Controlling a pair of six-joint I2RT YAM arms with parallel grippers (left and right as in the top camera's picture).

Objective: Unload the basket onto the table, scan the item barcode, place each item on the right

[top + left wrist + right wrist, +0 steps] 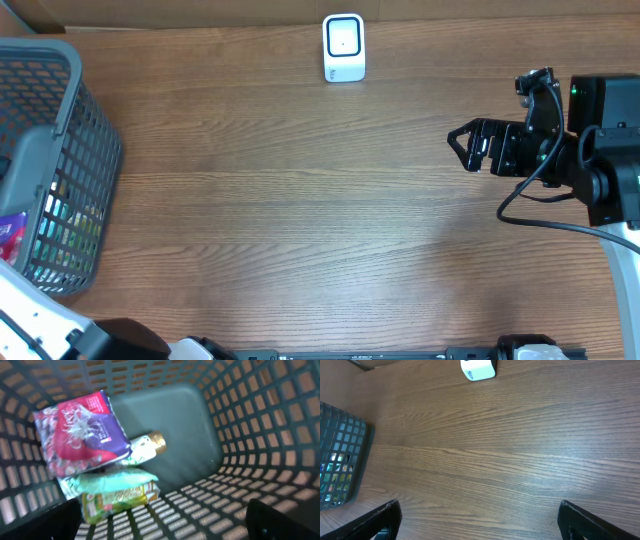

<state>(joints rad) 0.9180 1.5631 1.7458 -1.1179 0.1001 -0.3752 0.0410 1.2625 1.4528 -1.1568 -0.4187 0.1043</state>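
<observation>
My left gripper should next close on the middle of the pale green packet [56, 212] [114, 481], between the pink and purple packet and the yellow-green packet.
In the left wrist view, several items lie on the floor of a grey mesh basket [260, 420]. They are a pink and purple packet [80, 430], a small bottle with a gold cap [147, 446], a pale green packet [117, 482] and a yellow-green packet [115, 500]. My left gripper [160, 527] hangs open over the basket well above them, touching none. A white scanner [343, 47] stands at the table's far edge. My right gripper [460, 147] is open and empty over the wood on the right.
The basket [70, 70] stands at the table's left edge, also seen in the right wrist view as the basket [340, 460]. The scanner [477, 369] lies far ahead of the right gripper [480, 520]. Bare wooden tabletop [300, 200] spans between them.
</observation>
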